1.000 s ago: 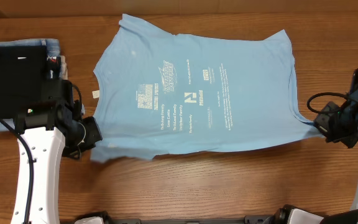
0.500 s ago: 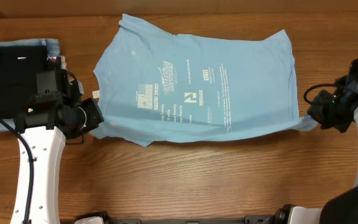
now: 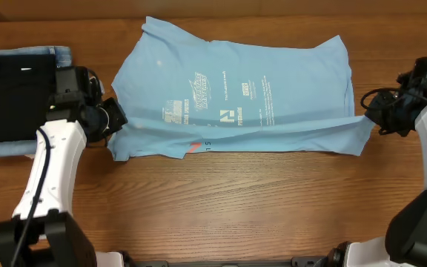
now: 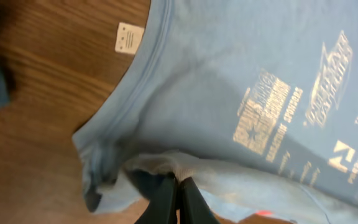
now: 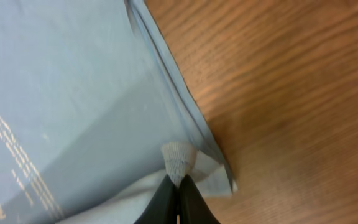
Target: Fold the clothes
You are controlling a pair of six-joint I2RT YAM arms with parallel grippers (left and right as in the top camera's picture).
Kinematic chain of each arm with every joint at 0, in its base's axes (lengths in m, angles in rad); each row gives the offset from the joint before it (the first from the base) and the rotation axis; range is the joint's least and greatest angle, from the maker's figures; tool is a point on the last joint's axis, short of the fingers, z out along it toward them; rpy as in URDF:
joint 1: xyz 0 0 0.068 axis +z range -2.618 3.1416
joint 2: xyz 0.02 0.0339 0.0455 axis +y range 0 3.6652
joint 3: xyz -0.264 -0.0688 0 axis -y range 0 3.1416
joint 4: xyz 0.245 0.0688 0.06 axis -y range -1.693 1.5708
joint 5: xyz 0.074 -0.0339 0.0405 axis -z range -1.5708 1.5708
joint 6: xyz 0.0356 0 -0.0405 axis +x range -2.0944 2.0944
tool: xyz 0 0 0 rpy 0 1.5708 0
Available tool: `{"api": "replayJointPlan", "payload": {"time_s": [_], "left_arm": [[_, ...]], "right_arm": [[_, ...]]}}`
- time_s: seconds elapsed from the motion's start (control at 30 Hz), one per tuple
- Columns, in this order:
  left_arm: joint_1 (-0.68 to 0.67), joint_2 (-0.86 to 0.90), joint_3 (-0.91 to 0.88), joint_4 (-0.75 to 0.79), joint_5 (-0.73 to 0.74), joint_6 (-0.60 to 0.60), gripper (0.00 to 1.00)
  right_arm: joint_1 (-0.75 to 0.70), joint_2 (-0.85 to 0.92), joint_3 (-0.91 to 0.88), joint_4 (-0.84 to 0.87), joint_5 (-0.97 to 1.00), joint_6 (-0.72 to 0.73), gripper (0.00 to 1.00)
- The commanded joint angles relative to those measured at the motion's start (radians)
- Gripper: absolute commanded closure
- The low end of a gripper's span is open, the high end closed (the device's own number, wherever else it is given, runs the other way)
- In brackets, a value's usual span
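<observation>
Next, my right gripper releases the T-shirt's near corner on top of the T-shirt's hem edge (image 3: 350, 115) opposite the collar.
The clothes, a light sky-blue T-shirt (image 3: 236, 74) with printed lettering, lies sideways across the middle of the table. Its near long edge is raised and folded back over the print as a band. My left gripper (image 3: 116, 119) is shut on the shirt's near left corner by the collar, and the left wrist view shows bunched cloth (image 4: 166, 163) pinched at the fingertips (image 4: 178, 180). My right gripper (image 3: 369, 119) is shut on the near right corner. In the right wrist view, a tuft of hem (image 5: 179, 158) sticks up between its tips (image 5: 179, 177).
A folded black garment (image 3: 17, 100) lies on a denim-blue one (image 3: 59, 53) at the left, close behind my left arm. The shirt's white neck label (image 4: 129, 37) rests on the wood. Bare wooden table (image 3: 236, 208) stretches along the near side.
Both grippers have moved away from the near edge, carrying the shirt's near edge with them. That edge now overlaps the lower lines of the print.
</observation>
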Motion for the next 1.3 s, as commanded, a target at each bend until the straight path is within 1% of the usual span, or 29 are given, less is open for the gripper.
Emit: {"api": "replayJointPlan", "payload": {"time_s": [0.0, 0.23, 0.43, 0.6, 0.77, 1.13, 1.2, 1.23, 1.27], "left_arm": [[0.004, 0.047, -0.002, 0.033, 0.005, -0.015, 0.96], [0.004, 0.117, -0.002, 0.101, 0.014, -0.032, 0.96], [0.001, 0.142, -0.002, 0.169, 0.051, -0.034, 0.96], [-0.002, 0.153, -0.002, 0.206, 0.039, -0.042, 0.96], [-0.003, 0.153, -0.002, 0.247, 0.023, -0.067, 0.95], [-0.005, 0.153, -0.002, 0.257, 0.024, -0.082, 0.94], [-0.005, 0.153, -0.002, 0.257, 0.024, -0.082, 0.93], [-0.005, 0.153, -0.002, 0.257, 0.024, -0.082, 0.87], [-0.004, 0.153, -0.002, 0.257, 0.024, -0.082, 0.77]], "right_arm": [[0.005, 0.033, -0.001, 0.03, -0.007, -0.004, 0.96], [0.017, 0.082, -0.001, 0.08, -0.01, -0.004, 0.96], [0.054, 0.116, -0.001, 0.124, -0.009, -0.012, 0.96], [0.076, 0.148, -0.001, 0.142, -0.003, -0.011, 0.96], [0.076, 0.159, -0.001, 0.157, 0.06, 0.0, 0.96], [0.076, 0.167, -0.001, 0.178, 0.061, 0.0, 0.96], [0.076, 0.169, -0.001, 0.179, 0.061, 0.0, 0.88], [0.076, 0.17, -0.001, 0.179, 0.061, 0.0, 0.82], [0.076, 0.17, -0.001, 0.176, 0.061, 0.0, 0.75]]}}
